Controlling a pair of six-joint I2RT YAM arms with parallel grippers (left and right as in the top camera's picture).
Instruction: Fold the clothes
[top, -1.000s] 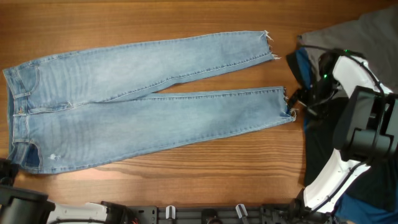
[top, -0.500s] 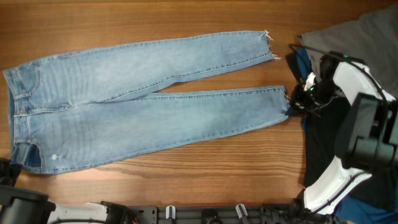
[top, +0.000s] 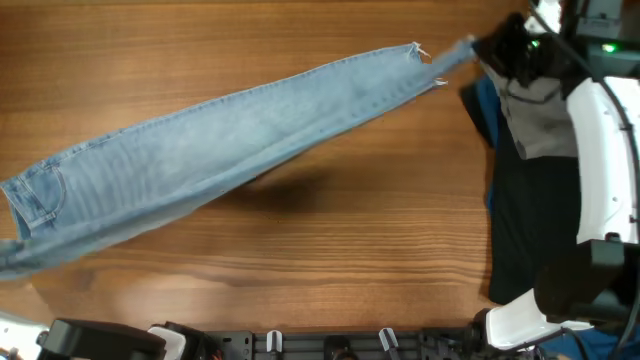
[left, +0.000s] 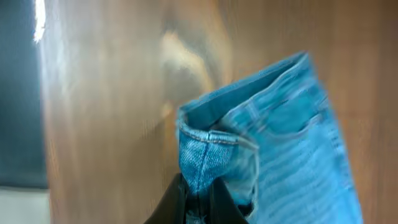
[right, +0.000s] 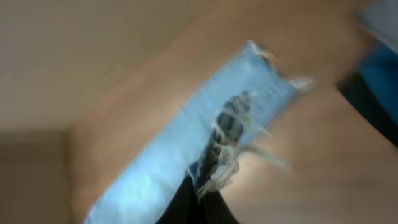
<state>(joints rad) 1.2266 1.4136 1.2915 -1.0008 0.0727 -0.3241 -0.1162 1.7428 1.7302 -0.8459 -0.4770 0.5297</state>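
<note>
My left gripper needs to be over the upper waist corner of the jeans (top: 18, 192) (left: 291, 88), just past the back pocket. It will let go of the waistband there. The waistband is now still well above the wood.
The clothes, a pair of light blue jeans (top: 230, 130), run from lower left to upper right, with the far leg still on the wooden table (top: 350, 240) and the near leg held up over it. My right gripper (top: 478, 45) is at the top right, shut on a frayed ankle hem (right: 233, 134). In the left wrist view my left gripper (left: 202, 196) is shut on the waistband (left: 205, 140), well above the wood. The left gripper does not show in the overhead view. A front pocket (top: 45, 195) shows near the waist end.
A heap of other garments lies along the table's right side: a grey one (top: 540, 120), a black one (top: 525, 230) and a blue one (top: 482, 105). My right arm (top: 605, 180) rises over that heap. The jeans cast a shadow (top: 280, 185) on the bare wood.
The jeans lay flat with both legs spread. My right gripper shut on the near leg's hem and swung it up and back over the far leg; the near leg now hangs lifted, while the far leg still lies on the table.
</note>
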